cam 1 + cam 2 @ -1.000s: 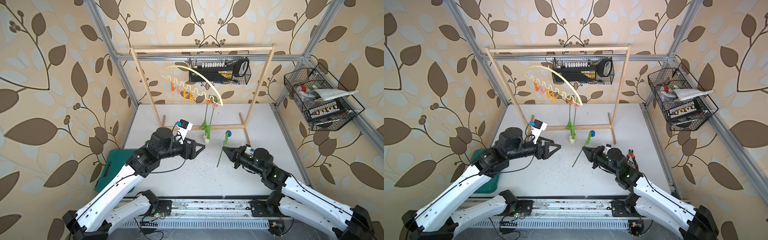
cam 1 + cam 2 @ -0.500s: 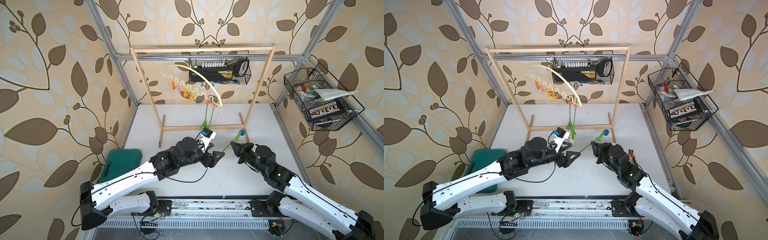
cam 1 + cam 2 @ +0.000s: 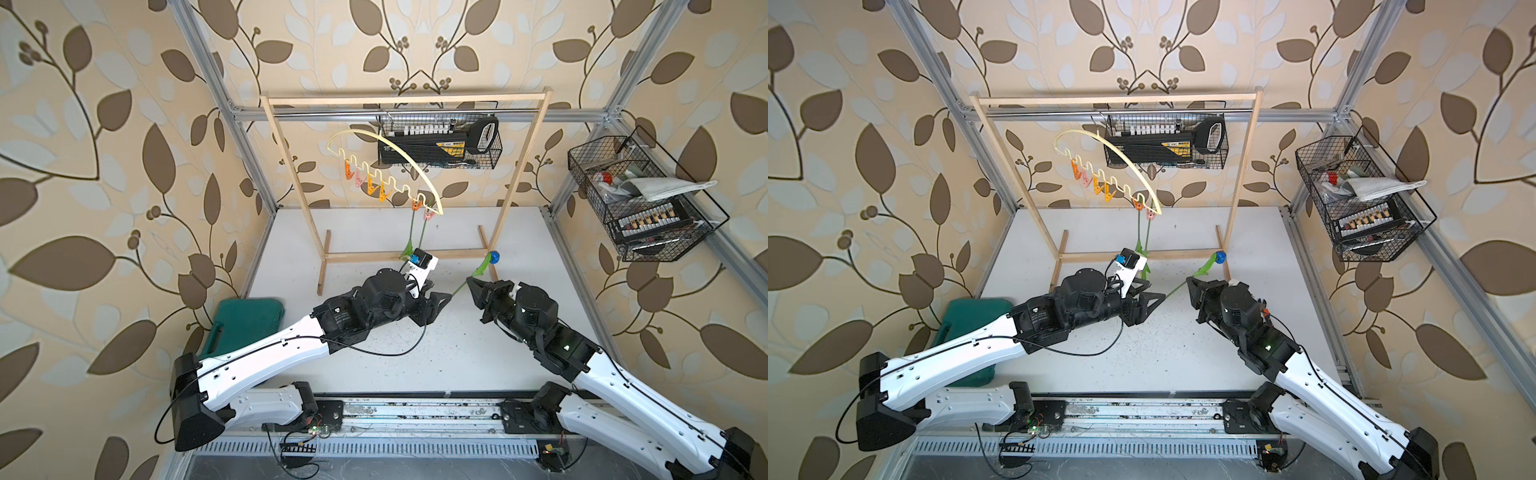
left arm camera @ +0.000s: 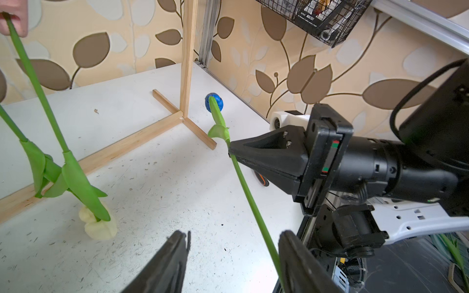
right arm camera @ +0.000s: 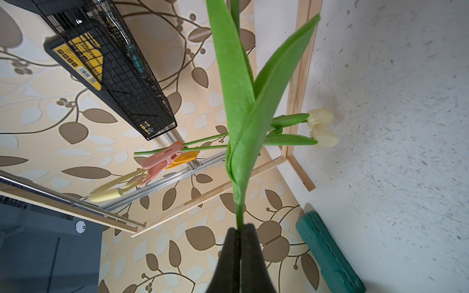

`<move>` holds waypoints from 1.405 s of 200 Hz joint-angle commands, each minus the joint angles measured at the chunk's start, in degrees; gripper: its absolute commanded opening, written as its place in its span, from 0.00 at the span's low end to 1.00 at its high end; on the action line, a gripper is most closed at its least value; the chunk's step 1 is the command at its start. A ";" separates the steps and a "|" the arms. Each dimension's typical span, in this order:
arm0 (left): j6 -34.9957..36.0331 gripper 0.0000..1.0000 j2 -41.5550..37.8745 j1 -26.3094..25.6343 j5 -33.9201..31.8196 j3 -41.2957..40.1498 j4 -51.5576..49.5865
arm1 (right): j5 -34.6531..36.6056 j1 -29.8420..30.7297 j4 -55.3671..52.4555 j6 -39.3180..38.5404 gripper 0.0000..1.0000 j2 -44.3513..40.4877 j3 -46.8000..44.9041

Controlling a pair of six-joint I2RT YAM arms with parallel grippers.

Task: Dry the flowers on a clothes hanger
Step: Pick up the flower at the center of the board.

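Observation:
Next, my left gripper takes the lower stem (image 3: 459,289), as the blue head points ahead of my right gripper, so that my right gripper can take the flower again head down.
The blue-headed flower (image 3: 494,256) (image 4: 214,102) is tilted above the table, my right gripper (image 3: 469,282) (image 5: 239,228) shut on its stem just below the leaves. The lower stem (image 4: 250,197) slants down between the jaws of my left gripper (image 3: 441,296) (image 4: 233,233), which is open, the stem close against one finger (image 4: 289,243). The cream-yellow clothes hanger (image 3: 399,156) (image 3: 1121,151) hangs from the rack. Two cream-white flowers (image 4: 99,225) (image 5: 321,118) hang head down from its end pegs (image 3: 428,215). In both top views my left wrist hides their heads.
The light-wood rack frame (image 3: 405,97) spans the back; one foot (image 4: 198,132) lies near the blue head. A green case (image 3: 245,322) lies at the table's left edge. Wire baskets hang at the back (image 3: 440,141) and on the right wall (image 3: 640,195).
My left arm has swung right, up to the right gripper, and its jaws have narrowed around the stem's lower end. The right gripper has lifted and turned the blue flower.

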 commanded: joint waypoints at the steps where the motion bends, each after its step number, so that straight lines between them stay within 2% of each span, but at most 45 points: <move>1: -1.44 0.60 0.32 -0.31 0.80 2.44 2.29 | 1.42 -0.18 -1.23 -2.30 0.00 0.60 2.45; 28: -2.03 0.62 0.36 -0.31 1.08 3.22 1.59 | 1.17 -0.24 -2.06 -4.33 0.00 1.95 3.95; 37: -2.12 0.67 0.30 -0.33 1.20 3.64 1.18 | 1.09 -0.26 -2.19 -4.76 0.00 2.28 4.03; 48: -2.29 0.80 0.11 -0.31 1.20 4.27 0.54 | 1.22 -0.26 -2.52 -5.63 0.00 2.55 4.28; 57: -2.29 0.84 0.02 -0.32 1.12 4.59 0.34 | 1.43 -0.26 -3.18 -6.49 0.00 2.62 4.73; 79: -2.29 0.85 0.24 -0.32 1.29 4.77 0.47 | 2.35 -0.26 -4.47 -8.22 0.00 2.47 6.15; 155: -2.95 0.69 3.41 -0.31 2.00 5.69 0.78 | 3.19 -0.26 -5.64 -10.17 0.00 1.92 8.55; 231: -2.92 0.38 3.61 -0.31 0.83 6.00 0.68 | 2.65 -0.26 -5.26 -11.16 0.00 2.31 9.25; 281: -3.16 0.24 3.61 -0.31 0.37 6.09 0.25 | 1.78 -0.26 -4.58 -11.42 0.00 3.43 9.76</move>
